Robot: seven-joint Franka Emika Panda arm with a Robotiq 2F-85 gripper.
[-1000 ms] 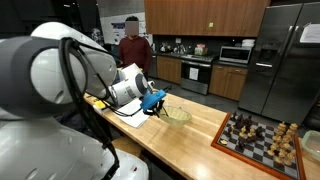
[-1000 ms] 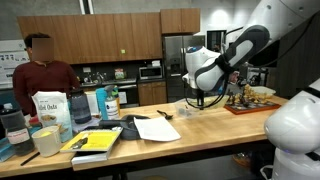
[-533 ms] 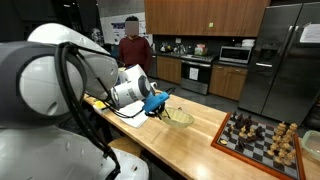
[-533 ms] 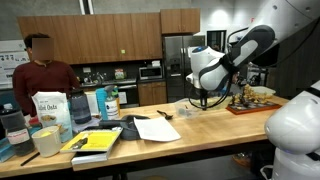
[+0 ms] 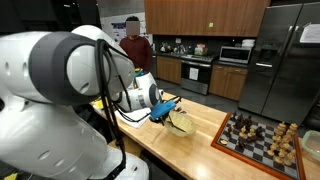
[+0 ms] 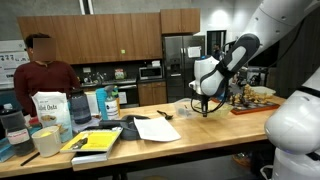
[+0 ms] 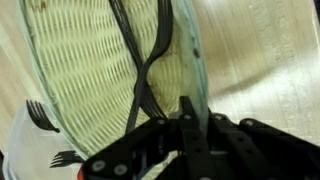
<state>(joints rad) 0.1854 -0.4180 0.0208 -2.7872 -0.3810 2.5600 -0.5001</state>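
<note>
The basket, now tipped up at the wooden counter, will be let go by my gripper on the wooden counter (image 5: pixel 171 127), in the space between the white paper and the chess board, nearer the paper.
My gripper (image 7: pixel 186 108) is shut on the rim of a pale yellow-green woven basket (image 7: pixel 85 70); the rim's edge runs down between the two black fingers (image 7: pixel 160 135). Two black forks lie inside the basket. In both exterior views the gripper (image 5: pixel 167 108) (image 6: pixel 204 102) sits at the basket (image 5: pixel 181 123) (image 6: pixel 188 105) on the wooden counter (image 5: pixel 205 135), and the basket looks tipped up on the gripped side. Other black forks (image 7: pixel 40 118) show beyond the basket in the wrist view.
A chess board (image 5: pixel 256 142) (image 6: pixel 252 100) with pieces stands close beyond the basket. White paper (image 6: pixel 158 128), books (image 6: pixel 95 143), a bag (image 6: pixel 50 108) and bottles lie further along the counter. A person (image 5: pixel 133 46) (image 6: pixel 42 75) stands behind it.
The arm has mainly lowered, still shut on the basket's rim. The basket has shifted slightly with it and tilted.
</note>
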